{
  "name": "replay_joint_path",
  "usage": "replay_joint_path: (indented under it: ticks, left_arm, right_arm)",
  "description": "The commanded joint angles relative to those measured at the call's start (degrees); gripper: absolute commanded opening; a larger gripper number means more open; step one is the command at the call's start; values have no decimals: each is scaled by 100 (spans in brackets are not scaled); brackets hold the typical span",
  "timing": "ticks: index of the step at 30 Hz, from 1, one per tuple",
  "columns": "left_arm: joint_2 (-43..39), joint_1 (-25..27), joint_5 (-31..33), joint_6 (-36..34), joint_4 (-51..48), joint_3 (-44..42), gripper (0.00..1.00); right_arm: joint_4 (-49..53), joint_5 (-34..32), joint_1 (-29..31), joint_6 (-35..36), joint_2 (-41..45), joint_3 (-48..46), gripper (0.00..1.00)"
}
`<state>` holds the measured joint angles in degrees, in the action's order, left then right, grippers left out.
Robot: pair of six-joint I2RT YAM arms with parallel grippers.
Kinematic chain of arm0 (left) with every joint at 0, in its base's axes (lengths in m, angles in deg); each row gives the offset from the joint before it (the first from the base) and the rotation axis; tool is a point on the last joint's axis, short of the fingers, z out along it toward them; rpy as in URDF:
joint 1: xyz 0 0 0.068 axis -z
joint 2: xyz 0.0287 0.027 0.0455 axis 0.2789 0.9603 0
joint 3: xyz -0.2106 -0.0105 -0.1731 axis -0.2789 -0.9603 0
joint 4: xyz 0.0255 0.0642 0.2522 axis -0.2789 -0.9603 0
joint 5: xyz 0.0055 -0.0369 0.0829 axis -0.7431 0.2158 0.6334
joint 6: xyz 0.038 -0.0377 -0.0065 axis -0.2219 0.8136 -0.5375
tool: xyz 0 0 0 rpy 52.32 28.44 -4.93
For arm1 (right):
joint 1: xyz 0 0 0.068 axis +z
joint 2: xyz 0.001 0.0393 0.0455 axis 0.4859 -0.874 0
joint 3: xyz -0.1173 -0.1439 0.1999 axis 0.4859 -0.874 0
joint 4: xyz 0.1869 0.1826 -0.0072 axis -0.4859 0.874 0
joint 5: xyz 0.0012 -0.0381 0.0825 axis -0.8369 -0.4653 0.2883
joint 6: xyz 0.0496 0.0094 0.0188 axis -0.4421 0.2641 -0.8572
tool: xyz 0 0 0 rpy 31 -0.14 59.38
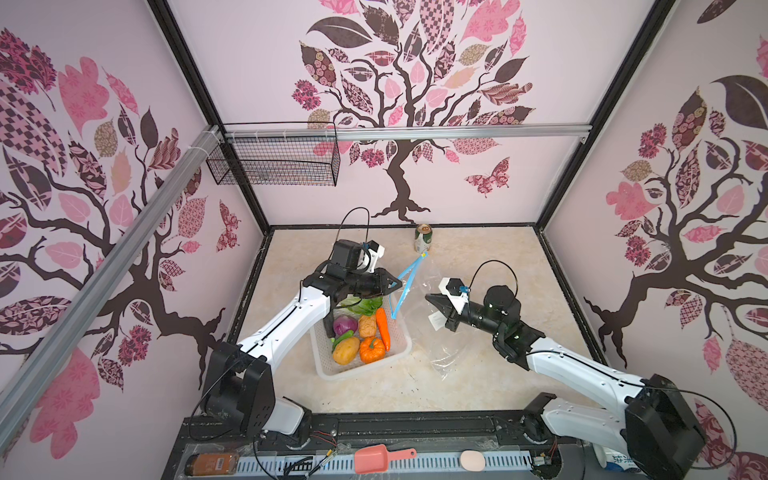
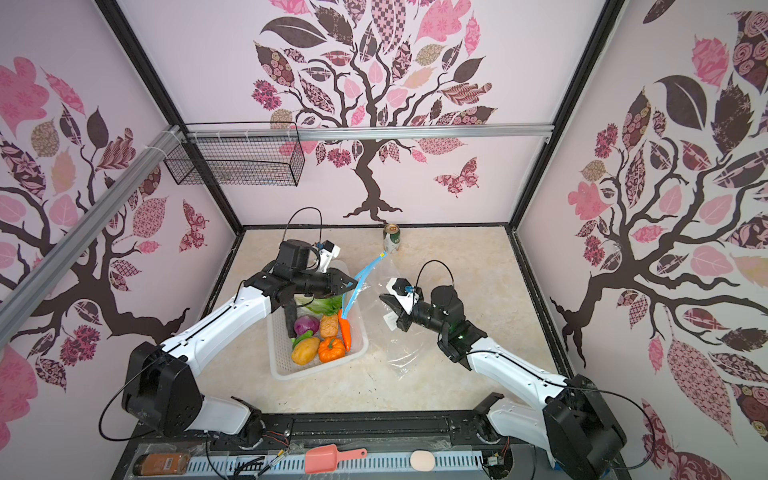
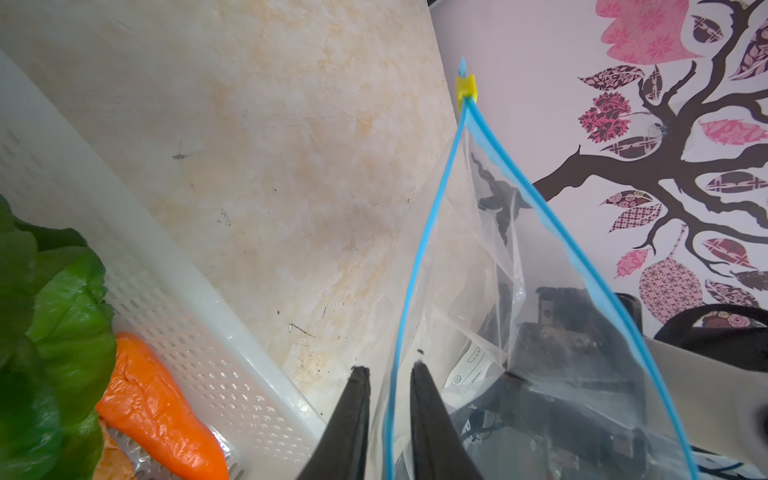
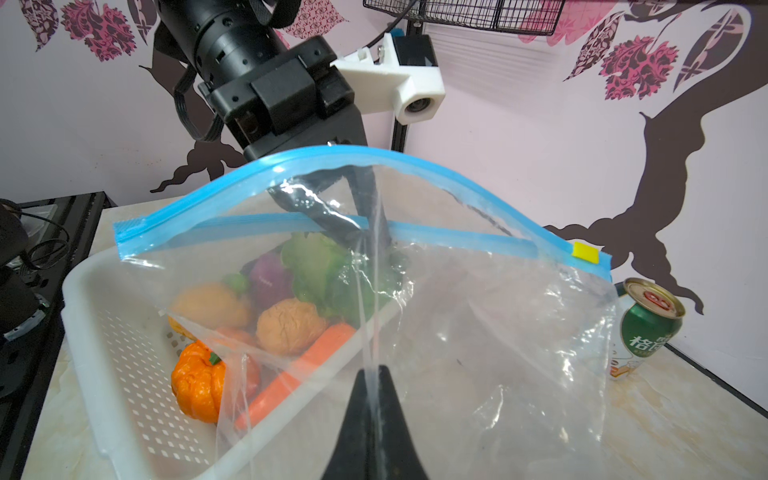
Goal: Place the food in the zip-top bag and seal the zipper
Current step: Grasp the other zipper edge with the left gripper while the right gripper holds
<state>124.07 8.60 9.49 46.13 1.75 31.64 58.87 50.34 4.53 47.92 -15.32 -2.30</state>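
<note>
The bag's clear film below the blue zipper is in my right gripper, so it should open and grab the zipper's near piece (image 4: pixel 352 154) to spread the bag's opening.
The zip-top bag (image 1: pixel 440 353) hangs clear and crinkly between my two grippers, its mouth open. My right gripper (image 4: pixel 374 370) is shut on a fold of the bag's clear film. My left gripper (image 3: pixel 388 370) straddles one side of the blue zipper (image 3: pixel 419 257) with a narrow gap still showing around the strip. The yellow slider (image 3: pixel 465 87) sits at the zipper's far end. The food lies in a white basket (image 1: pixel 361 372): lettuce (image 1: pixel 368 305), carrot (image 1: pixel 383 328), pumpkin (image 1: pixel 372 349), potato (image 1: pixel 345 350), purple onion (image 1: pixel 345 325). No food shows inside the bag.
A green-and-white can (image 1: pixel 423 237) stands near the back wall, just beyond the bag's slider end. A black wire basket (image 1: pixel 274 160) hangs on the back wall. A pink scoop (image 1: pixel 374 457) and a bottle (image 1: pixel 210 463) lie on the front rail below the table edge.
</note>
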Motion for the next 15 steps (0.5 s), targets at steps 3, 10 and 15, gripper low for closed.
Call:
replay_joint_path:
  ticks: [3,10,15]
  left_arm:
    - [-98,42,-157,10,45,282,0]
    - [-266,41,619,440,424,240,0]
    - [-648,60,1585,1099,1311,-125,0]
  right_arm:
    - [1,-188,23,-43,31,128,0]
    - [1092,-1349,19,-1036,20,1027,28]
    - [2079,-1958,26,-1626,-6,1854,53]
